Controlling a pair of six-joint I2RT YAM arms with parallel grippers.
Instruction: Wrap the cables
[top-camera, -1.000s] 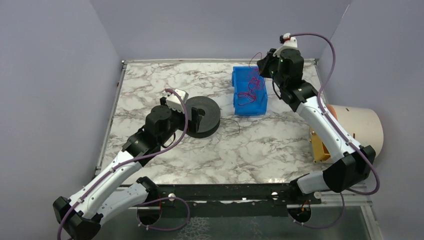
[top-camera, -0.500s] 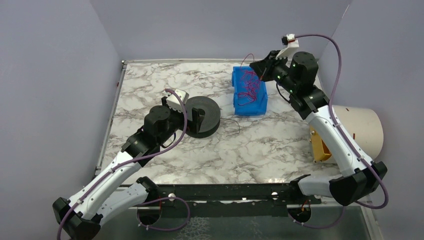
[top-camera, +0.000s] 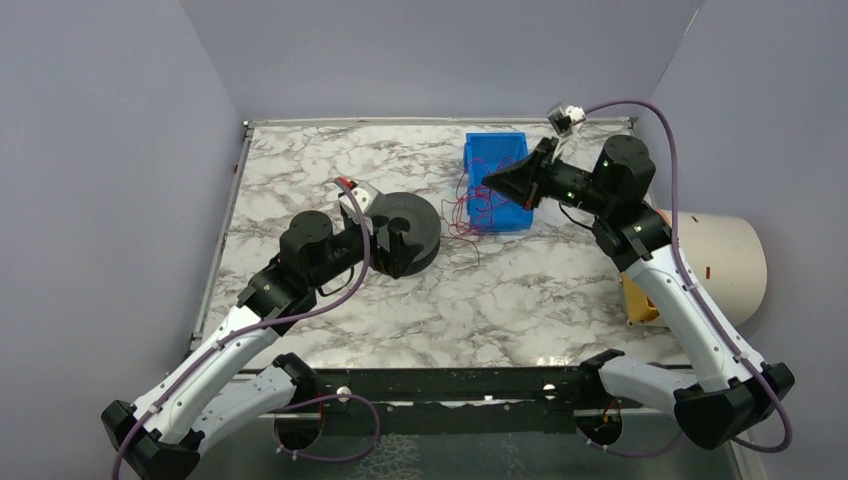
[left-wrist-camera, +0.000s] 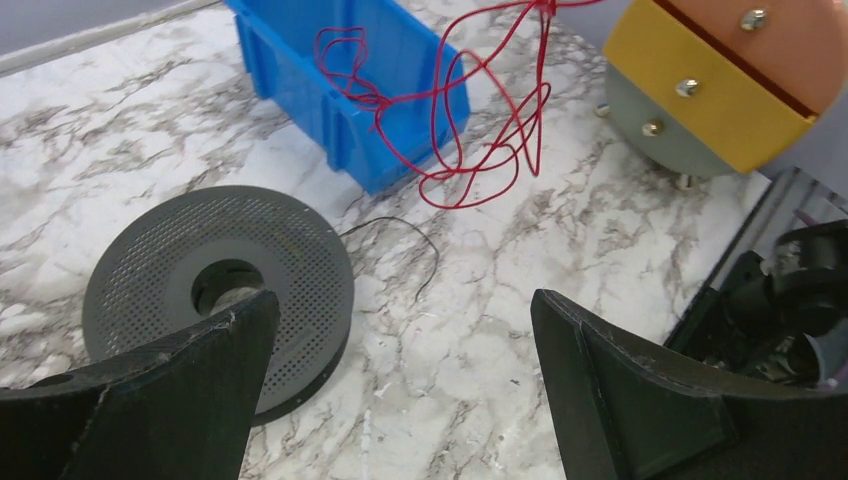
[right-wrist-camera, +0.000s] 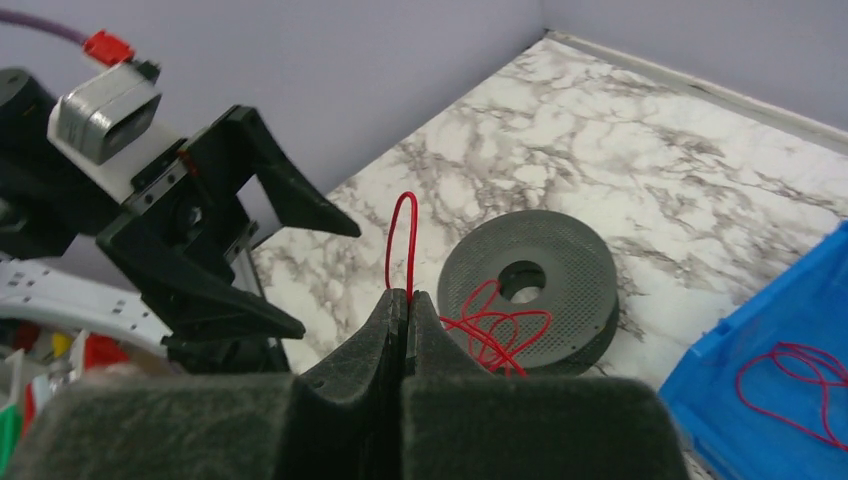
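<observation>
Next, my left gripper goes to the red cable's lower loops (top-camera: 464, 231) (left-wrist-camera: 458, 206), hanging below my right gripper, and closes there.
My right gripper (top-camera: 490, 183) (right-wrist-camera: 406, 294) is shut on a thin red cable (top-camera: 470, 205) (right-wrist-camera: 402, 240) and holds it in the air beside the blue bin (top-camera: 497, 165). The cable's tangle hangs below the fingers (left-wrist-camera: 470, 130). A black perforated spool (top-camera: 405, 232) (left-wrist-camera: 220, 280) (right-wrist-camera: 530, 285) lies flat on the marble table, with a short black wire (left-wrist-camera: 420, 250) at its right side. My left gripper (top-camera: 388, 235) (left-wrist-camera: 400, 310) is open and empty, tilted over the spool's near side. More red cable (right-wrist-camera: 800, 385) lies in the bin.
A beige cylinder with a yellow and orange flange (top-camera: 715, 260) (left-wrist-camera: 740, 80) lies at the table's right edge. Purple walls enclose the table (top-camera: 300, 170). A black rail (top-camera: 450, 385) runs along the near edge.
My right gripper has swung left and towards the near edge from above the bin's far right corner, drawing the red cable out over the bin's left side. My left gripper has tilted up slightly at the spool.
</observation>
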